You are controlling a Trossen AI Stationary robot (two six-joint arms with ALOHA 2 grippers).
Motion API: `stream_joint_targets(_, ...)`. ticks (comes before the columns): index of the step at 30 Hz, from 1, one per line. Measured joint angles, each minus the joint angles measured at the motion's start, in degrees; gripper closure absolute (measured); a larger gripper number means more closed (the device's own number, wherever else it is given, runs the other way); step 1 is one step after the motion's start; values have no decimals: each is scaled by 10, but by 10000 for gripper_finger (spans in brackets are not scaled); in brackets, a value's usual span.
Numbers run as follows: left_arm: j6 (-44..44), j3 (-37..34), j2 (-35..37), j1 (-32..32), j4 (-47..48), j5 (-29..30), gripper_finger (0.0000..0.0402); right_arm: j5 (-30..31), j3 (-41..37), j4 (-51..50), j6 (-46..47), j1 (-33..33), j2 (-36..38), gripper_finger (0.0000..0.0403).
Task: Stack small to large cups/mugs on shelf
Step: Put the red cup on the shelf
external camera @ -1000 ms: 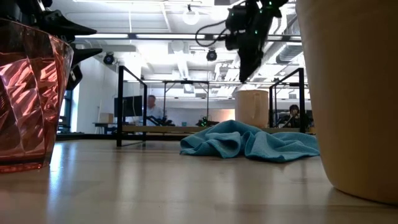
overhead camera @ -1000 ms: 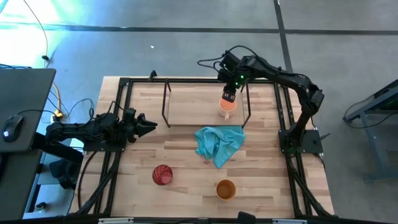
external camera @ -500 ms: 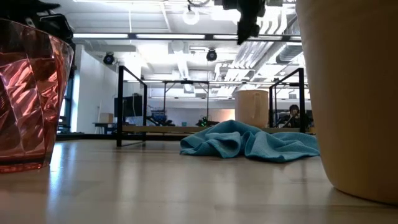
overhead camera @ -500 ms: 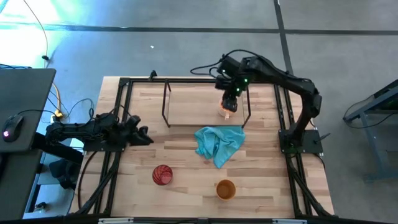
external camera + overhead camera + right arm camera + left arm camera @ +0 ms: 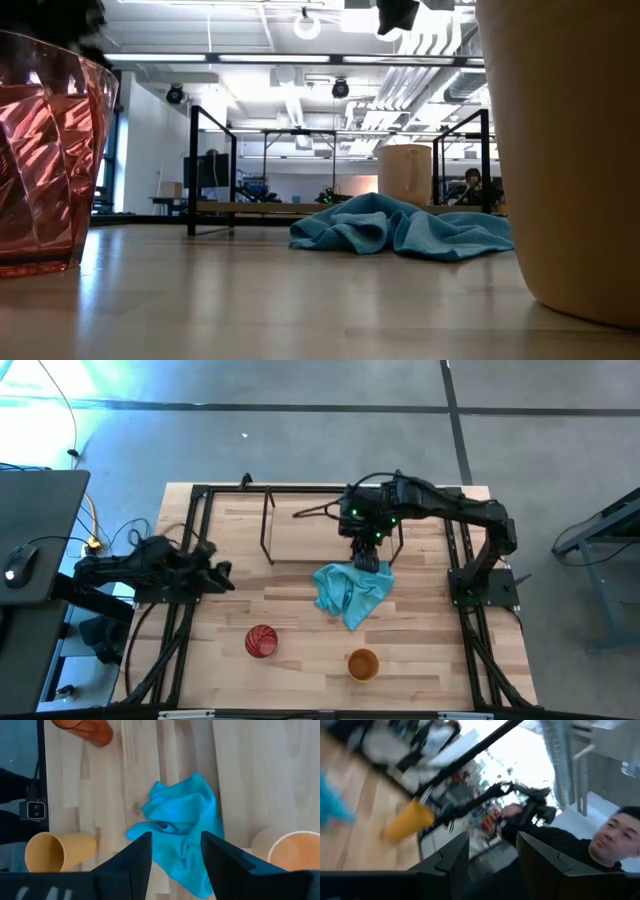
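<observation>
I need to next move my left gripper over to the red ribbed cup and close it on the cup's rim (image 5: 254, 630), on the side that is toward the shelf.
The light orange mug (image 5: 405, 175) stands upright on the shelf's (image 5: 305, 532) wooden board; my right arm hides it in the high view, and its rim (image 5: 295, 851) shows in the right wrist view. On the table near the front stand the red ribbed cup (image 5: 261, 641) and the amber-brown cup (image 5: 363, 664). My right gripper (image 5: 368, 563) hangs open high above the far edge of the teal cloth (image 5: 352, 592), pointing steeply down, nothing between its fingers (image 5: 137, 857). My left gripper (image 5: 222, 572) is open at the table's left side, its fingers (image 5: 452, 855) tipped slightly upward, touching nothing.
The crumpled teal cloth (image 5: 400, 228) lies on the table just in front of the shelf. Black rails (image 5: 190, 550) run along the table's sides. A person (image 5: 615, 835) shows beyond the table in the left wrist view. Bare wood lies between the cloth and the two front cups.
My right gripper has risen away from the mug and swung toward the table's near edge, ending above the teal cloth; the mug stays upright on the shelf. My left gripper has lifted, rolled and tipped upward, drawing back a little toward the table's left edge.
</observation>
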State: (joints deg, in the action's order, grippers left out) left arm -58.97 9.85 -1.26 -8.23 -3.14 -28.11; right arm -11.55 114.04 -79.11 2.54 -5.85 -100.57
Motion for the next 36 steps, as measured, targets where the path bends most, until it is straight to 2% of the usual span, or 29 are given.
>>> stream_joint_targets(8,144,149,-80,0,3,19,248,1,0,15,5,41,0,242)
stream_joint_targets(15,211,271,-215,0,25,-43,248,-24,0,110,2,62,12,242)
stream_joint_targets(19,242,355,-302,0,-7,-66,248,-30,0,181,0,67,26,242)
stream_joint_targets(24,301,460,-382,0,-45,40,248,-30,0,245,1,67,49,242)
stream_joint_targets(26,306,501,-407,0,-30,56,248,-30,0,254,11,69,58,242)
stream_joint_targets(28,322,538,-427,0,21,37,247,-30,0,253,21,73,69,242)
stream_joint_targets(31,383,593,-448,0,173,-20,247,-30,0,250,26,83,89,242)
stream_joint_targets(34,408,630,-472,2,357,-23,247,-30,0,250,26,97,110,242)
stream_joint_targets(36,414,636,-487,13,446,-1,247,-29,0,255,25,104,126,242)
